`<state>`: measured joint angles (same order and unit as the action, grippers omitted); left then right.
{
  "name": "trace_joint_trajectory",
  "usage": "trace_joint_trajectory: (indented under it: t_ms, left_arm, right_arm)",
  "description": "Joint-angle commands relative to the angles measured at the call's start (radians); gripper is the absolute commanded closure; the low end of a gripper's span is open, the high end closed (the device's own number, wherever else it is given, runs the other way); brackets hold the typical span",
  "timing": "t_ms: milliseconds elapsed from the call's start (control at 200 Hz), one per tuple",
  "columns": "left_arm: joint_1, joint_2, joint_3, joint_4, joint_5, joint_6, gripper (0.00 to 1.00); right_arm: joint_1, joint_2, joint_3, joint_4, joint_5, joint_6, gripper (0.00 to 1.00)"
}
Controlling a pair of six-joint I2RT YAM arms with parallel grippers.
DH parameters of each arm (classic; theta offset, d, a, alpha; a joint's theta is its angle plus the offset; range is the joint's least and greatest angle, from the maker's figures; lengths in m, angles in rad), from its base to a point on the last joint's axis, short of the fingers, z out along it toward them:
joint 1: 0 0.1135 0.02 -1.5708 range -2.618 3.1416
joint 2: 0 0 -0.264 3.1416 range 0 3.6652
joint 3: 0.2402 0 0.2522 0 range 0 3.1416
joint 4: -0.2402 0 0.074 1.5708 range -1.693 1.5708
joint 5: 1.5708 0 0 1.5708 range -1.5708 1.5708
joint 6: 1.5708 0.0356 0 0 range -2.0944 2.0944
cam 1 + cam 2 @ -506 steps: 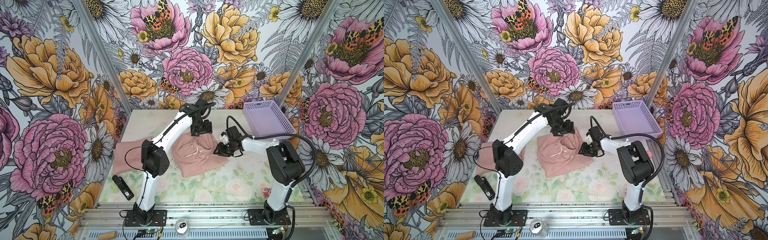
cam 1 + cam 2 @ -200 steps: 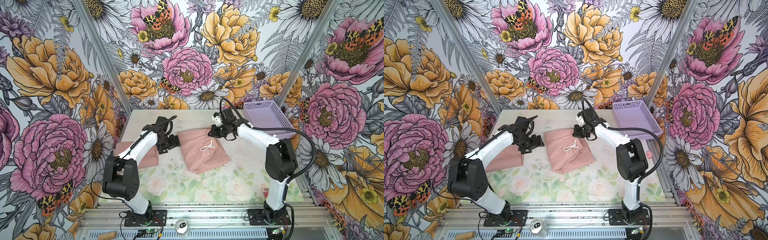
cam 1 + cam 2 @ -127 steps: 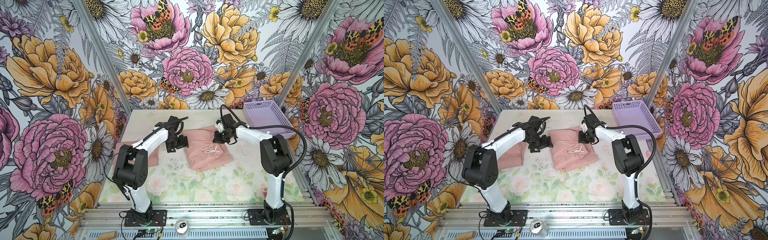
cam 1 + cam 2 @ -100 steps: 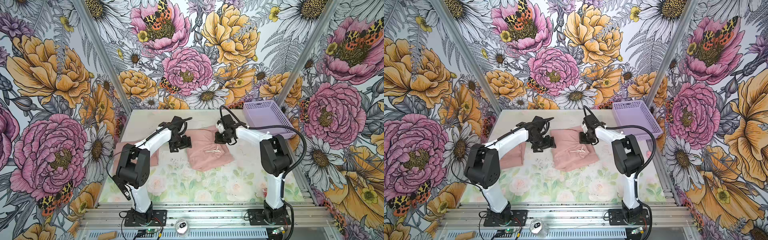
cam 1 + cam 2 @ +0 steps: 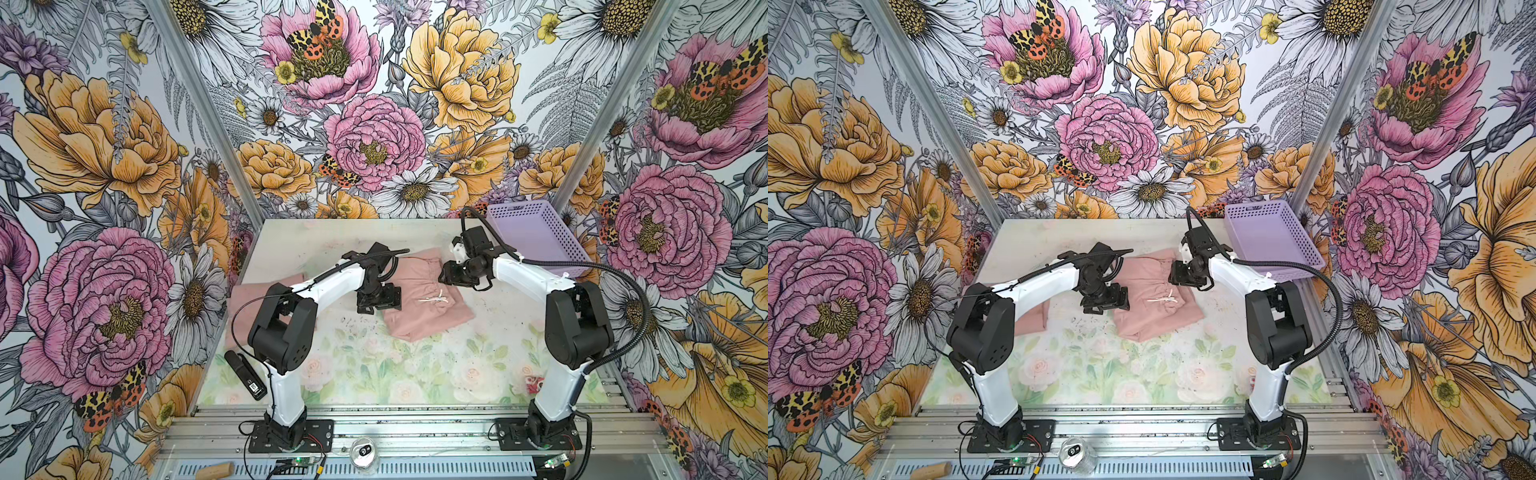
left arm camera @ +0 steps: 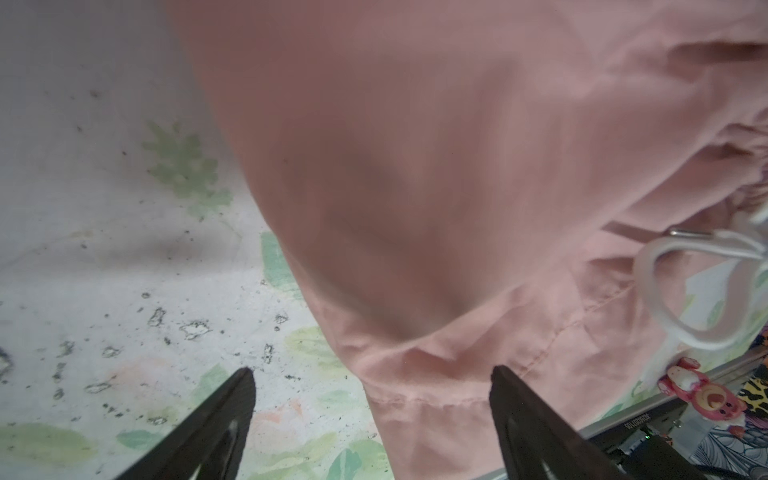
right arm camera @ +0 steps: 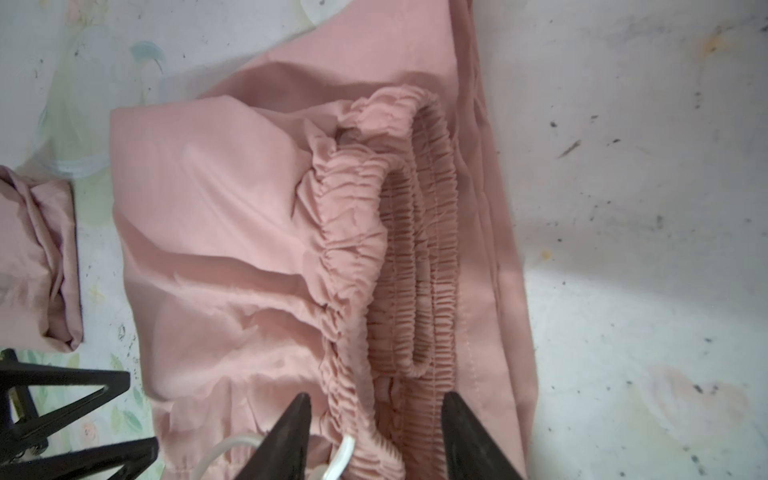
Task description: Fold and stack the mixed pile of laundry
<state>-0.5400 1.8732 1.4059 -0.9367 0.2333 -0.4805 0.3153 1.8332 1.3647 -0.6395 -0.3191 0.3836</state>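
Note:
I will use my right gripper to pinch the upper layer (image 7: 350,240) of the elastic waistband, which lies bunched in loops under it, and pull the waistband straight before folding.
A dusty-pink drawstring garment (image 5: 424,307) (image 5: 1154,311) lies folded mid-table, its white cord (image 5: 434,297) on top. My left gripper (image 5: 380,297) (image 5: 1104,301) hovers open at its left edge; in the left wrist view the hem (image 6: 415,399) lies between the spread fingers of that gripper (image 6: 370,390). My right gripper (image 5: 455,276) (image 5: 1183,274) is at the garment's far right corner. Its jaws (image 7: 376,411) stand apart over the gathered elastic waistband (image 7: 399,249), not pinching it. A second folded pink garment (image 5: 249,295) (image 5: 1030,316) (image 7: 37,257) lies at the left, partly behind the left arm.
A lilac perforated basket (image 5: 536,237) (image 5: 1271,237) stands at the back right corner. A black handheld device (image 5: 245,374) lies near the front left edge. A small red toy (image 5: 532,384) (image 6: 702,395) sits front right. A can (image 5: 365,453) rests on the front rail.
My right gripper has opened and let go of the garment's waistband. My left gripper has moved right a little, staying at the middle garment's edge.

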Motion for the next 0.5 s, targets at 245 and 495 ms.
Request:
trace_joint_trajectory:
  t_ms: [245,495]
  left_arm:
    - [-0.042,0.013,-0.043,0.041,0.021,-0.021,0.1]
    - [-0.06,0.012,-0.084,0.046,0.021,-0.025,0.11]
  right_arm:
    - [0.002,0.018,-0.088,0.035,-0.088,-0.035,0.6]
    - [-0.023,0.032,-0.097,0.035,0.023,-0.046,1.0]
